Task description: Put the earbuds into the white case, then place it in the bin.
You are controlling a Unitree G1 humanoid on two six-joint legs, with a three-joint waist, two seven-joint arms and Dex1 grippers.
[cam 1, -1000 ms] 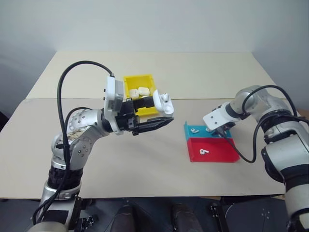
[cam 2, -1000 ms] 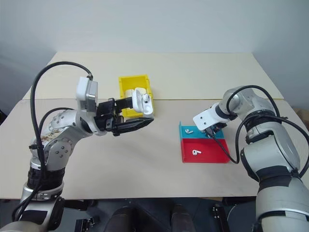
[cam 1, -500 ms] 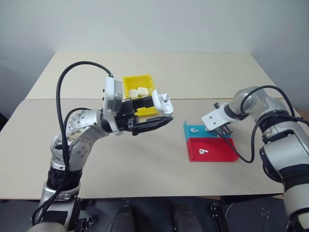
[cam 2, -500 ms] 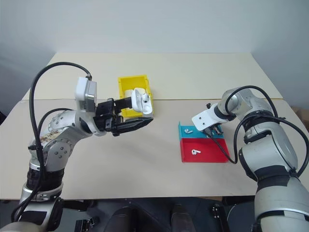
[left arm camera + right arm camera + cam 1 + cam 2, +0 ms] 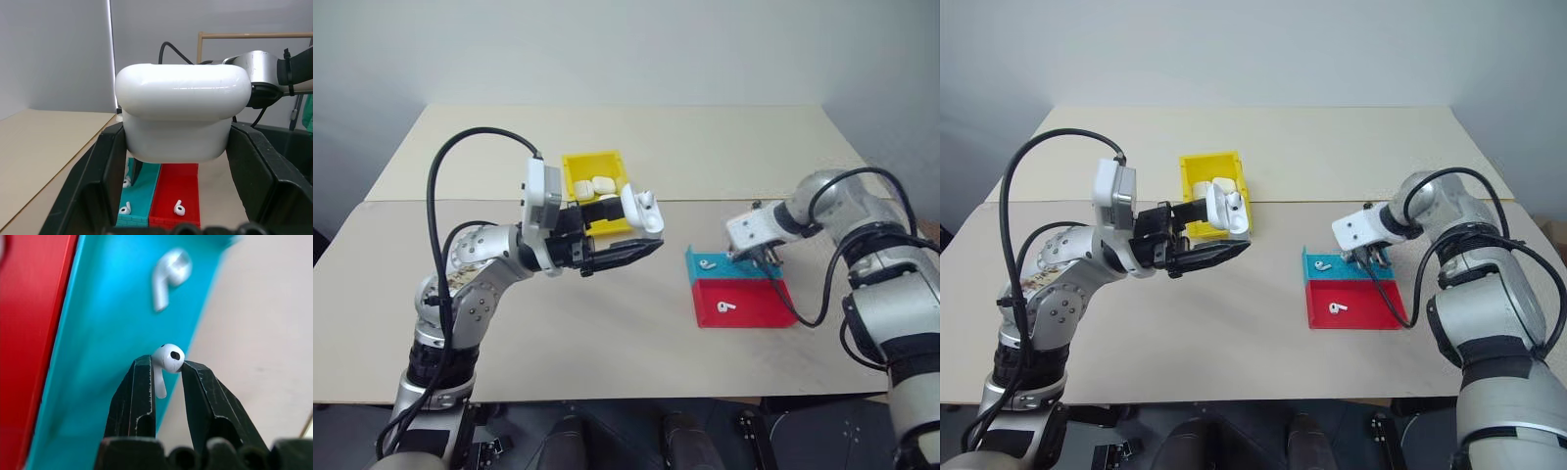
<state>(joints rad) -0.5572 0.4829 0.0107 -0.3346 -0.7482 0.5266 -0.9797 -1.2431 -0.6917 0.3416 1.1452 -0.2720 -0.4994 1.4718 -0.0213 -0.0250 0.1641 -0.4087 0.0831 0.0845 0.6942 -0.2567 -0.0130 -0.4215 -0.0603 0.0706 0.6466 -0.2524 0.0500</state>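
Observation:
Next, my right gripper lets go of the earbud inside the open white case (image 5: 647,202), which I am holding above the table with my left gripper.
My left gripper (image 5: 634,233) is shut on the white case (image 5: 641,208), held up over the table with its lid open; the wrist view shows the case (image 5: 178,110) clamped between both fingers. Shut too is my right gripper (image 5: 167,369), pinching one of the earbuds (image 5: 168,357) at its tips. It hangs just above the teal half of the tray (image 5: 766,257). A second earbud (image 5: 706,263) lies on the teal half. A third one (image 5: 724,306) lies on the red half. The yellow bin (image 5: 578,164) stands behind the left gripper.
The flat teal and red tray (image 5: 759,305) lies at the right front of the table. White cases (image 5: 592,184) lie inside the bin. A seam between two tabletops (image 5: 460,200) runs across the middle. Open table lies between the grippers.
My right gripper has closed on an earbud and lifted it off the teal half of the tray, rolling its wrist. The left gripper and the case have stayed put.

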